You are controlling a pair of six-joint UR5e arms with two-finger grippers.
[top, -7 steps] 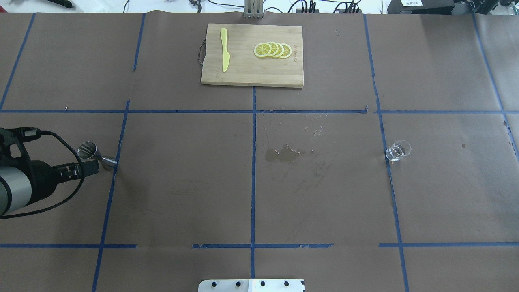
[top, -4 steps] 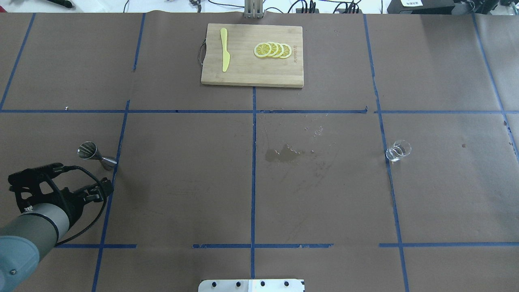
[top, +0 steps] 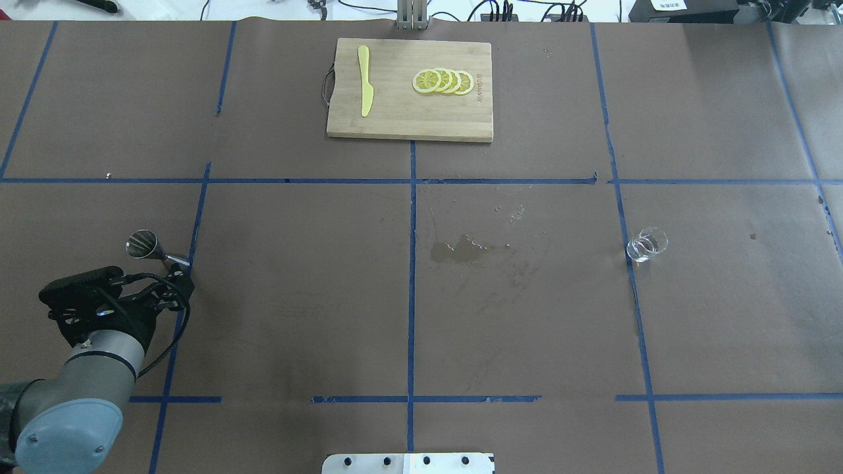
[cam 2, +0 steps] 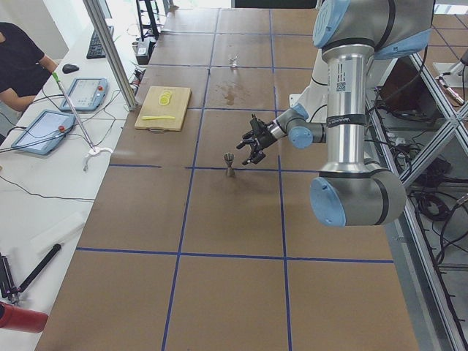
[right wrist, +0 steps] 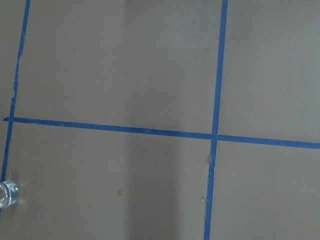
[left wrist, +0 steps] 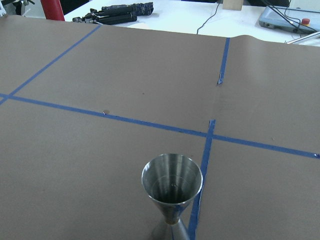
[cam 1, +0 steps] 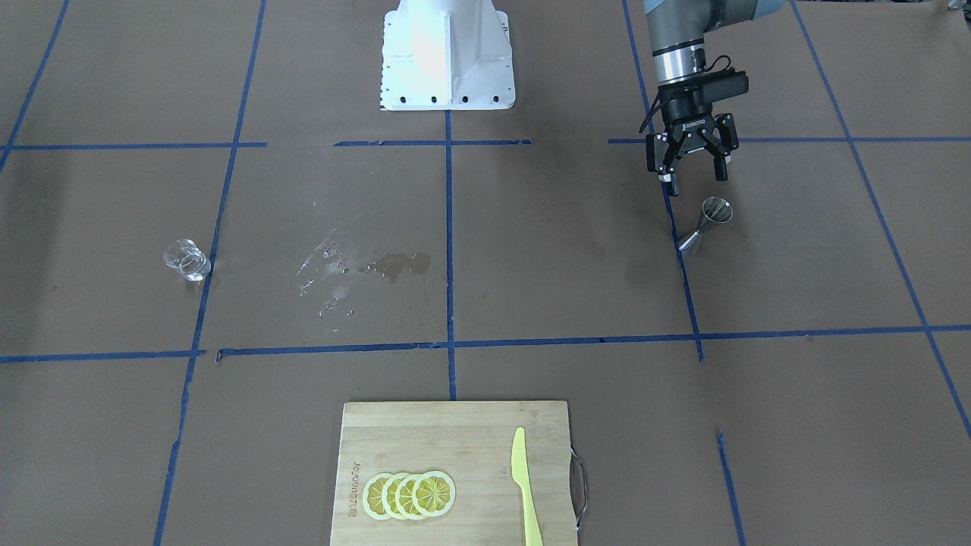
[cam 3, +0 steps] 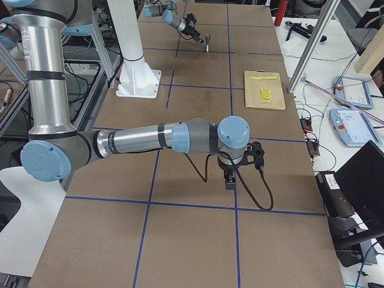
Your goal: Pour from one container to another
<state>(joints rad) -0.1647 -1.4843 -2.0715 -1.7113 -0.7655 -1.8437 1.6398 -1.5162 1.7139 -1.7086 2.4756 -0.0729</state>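
My left gripper needs to next move to the narrow middle (cam 1: 702, 228) (left wrist: 172, 220) of the silver jigger, just under its upper cone, and close there.
The silver jigger (top: 155, 252) stands upright on the brown table at my left side, on a blue tape line. It also shows in the front view (cam 1: 707, 222) and close up in the left wrist view (left wrist: 171, 185), where its upper cone looks empty. My left gripper (cam 1: 694, 176) hangs open just on the robot's side of the jigger, apart from it, with nothing between its fingers (top: 176, 288). The clear glass cup (top: 646, 244) stands alone far to the right (cam 1: 186, 260). My right gripper (cam 3: 229, 179) shows only in the exterior right view. It is open.
A wooden cutting board (top: 395, 118) with lemon slices (top: 442, 81) and a yellow knife (top: 364, 80) lies at the far middle. A wet stain (top: 454, 251) marks the table's centre. The robot's base plate (top: 408, 463) is at the near edge.
My left gripper has come down beside the jigger, on the robot's side, and turned its wrist. The jigger and the cup have not moved.
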